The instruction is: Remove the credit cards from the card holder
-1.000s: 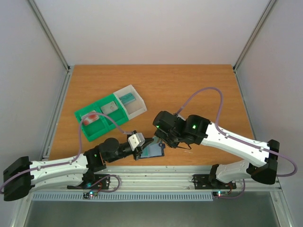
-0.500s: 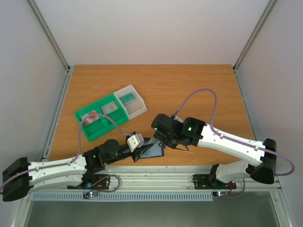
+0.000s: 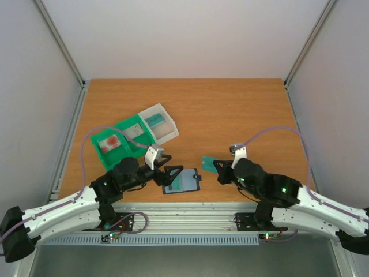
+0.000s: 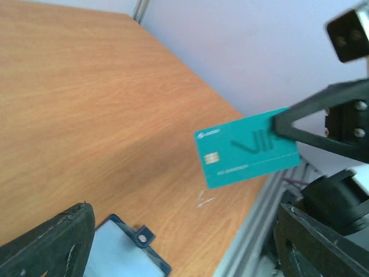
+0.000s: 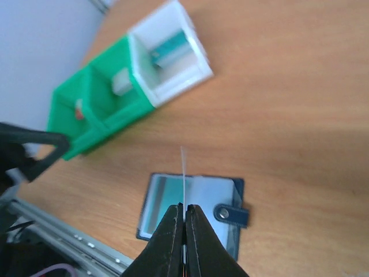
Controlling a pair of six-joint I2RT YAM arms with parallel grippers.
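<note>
The teal credit card's loose end point(image 3: 203, 163) point(image 4: 203, 162) beside its chip, opposite the end in my right gripper, should be grasped next by my left gripper.
The card holder point(image 3: 182, 181) lies open and flat on the table near the front edge, tab clasp point(image 5: 232, 214) to its right. A teal credit card point(image 3: 208, 161) hangs above the table to the holder's right, with my right gripper point(image 3: 217, 165) shut on its edge. The right wrist view shows that card point(image 5: 183, 173) edge-on between the shut fingers, and another teal card point(image 5: 167, 201) still in the holder point(image 5: 216, 196). My left gripper point(image 3: 169, 166) stands open just left of the holder, holding nothing. In the left wrist view the held card point(image 4: 248, 149) floats above the holder point(image 4: 124, 254).
A green and white compartment tray point(image 3: 134, 136) with small items sits behind the left gripper; it also shows in the right wrist view, tray point(image 5: 98, 109). The table's front metal rail point(image 3: 190, 219) runs just below the holder.
My right gripper shut on a teal card and drew it out to the right, clear of the holder. My left gripper let go of the holder, opened and backed off to the left.
</note>
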